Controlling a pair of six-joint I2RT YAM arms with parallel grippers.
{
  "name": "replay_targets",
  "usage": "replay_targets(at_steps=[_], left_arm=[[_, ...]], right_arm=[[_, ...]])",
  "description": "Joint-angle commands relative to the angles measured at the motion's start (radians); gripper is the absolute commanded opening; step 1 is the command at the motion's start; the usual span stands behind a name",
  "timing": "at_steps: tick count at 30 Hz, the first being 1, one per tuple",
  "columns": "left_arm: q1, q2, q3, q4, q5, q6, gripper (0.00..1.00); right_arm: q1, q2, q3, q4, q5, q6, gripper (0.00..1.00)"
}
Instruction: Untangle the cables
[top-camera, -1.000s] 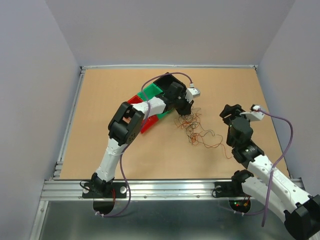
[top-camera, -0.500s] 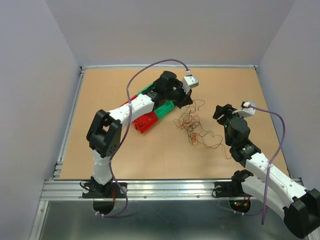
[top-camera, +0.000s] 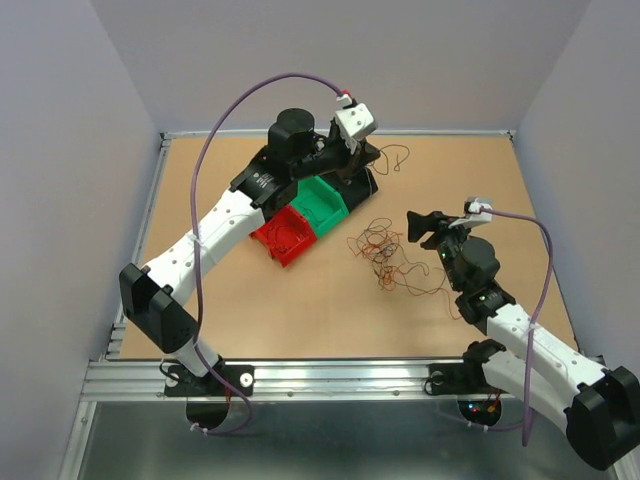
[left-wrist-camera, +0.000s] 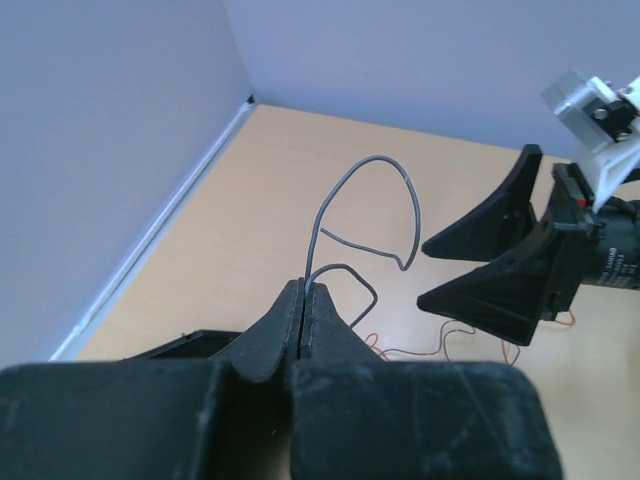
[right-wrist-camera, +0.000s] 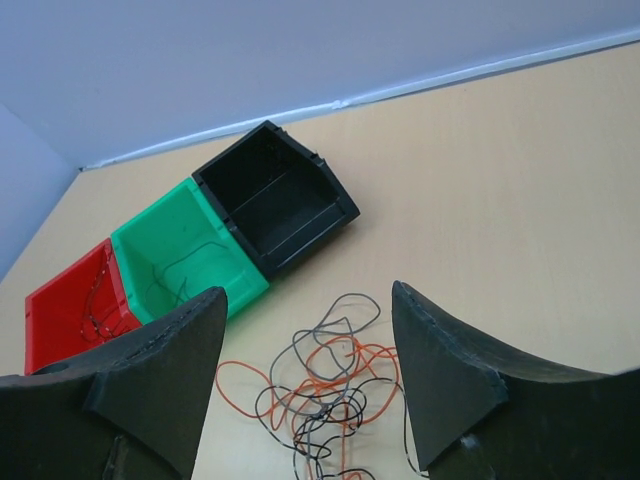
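The robot's left gripper will release the dark grey cable inside the green bin (top-camera: 317, 207) between the red and black bins.
A tangle of thin orange, black and grey cables (top-camera: 393, 262) lies on the wooden table right of the bins. It also shows in the right wrist view (right-wrist-camera: 335, 390), just below my fingers. My left gripper (top-camera: 373, 160) is raised at the back over the black bin and is shut on one dark grey cable (top-camera: 397, 158). In the left wrist view that cable (left-wrist-camera: 372, 215) curls up out of the closed fingertips of the left gripper (left-wrist-camera: 303, 286). My right gripper (top-camera: 416, 228) is open and empty at the tangle's right edge, with its jaws wide apart (right-wrist-camera: 308, 295).
Three bins stand in a diagonal row: red (top-camera: 283, 236), green (top-camera: 322, 199) and black (top-camera: 357, 184). In the right wrist view the red bin (right-wrist-camera: 72, 312) and the green bin (right-wrist-camera: 185, 250) hold thin wires, and the black bin (right-wrist-camera: 275, 200) looks empty. Walls enclose the table.
My left arm swung from the tangle up and back over the bins, carrying one dark cable clear. My right gripper moved left towards the tangle.
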Motion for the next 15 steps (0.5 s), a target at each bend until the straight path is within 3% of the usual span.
replay_targets(at_steps=[1,6,15], left_arm=[[0.006,-0.08,0.007,-0.012,-0.181,0.001,0.0],[0.066,-0.115,-0.172,0.035,-0.25,0.027,0.0],[0.297,-0.056,-0.428,0.267,-0.167,0.105,0.0]], right_arm=[[-0.002,0.003,-0.012,0.082,-0.02,-0.021,0.72],[-0.002,-0.012,-0.024,0.083,0.004,-0.016,0.72],[-0.002,-0.064,-0.044,0.088,0.018,-0.013,0.72]])
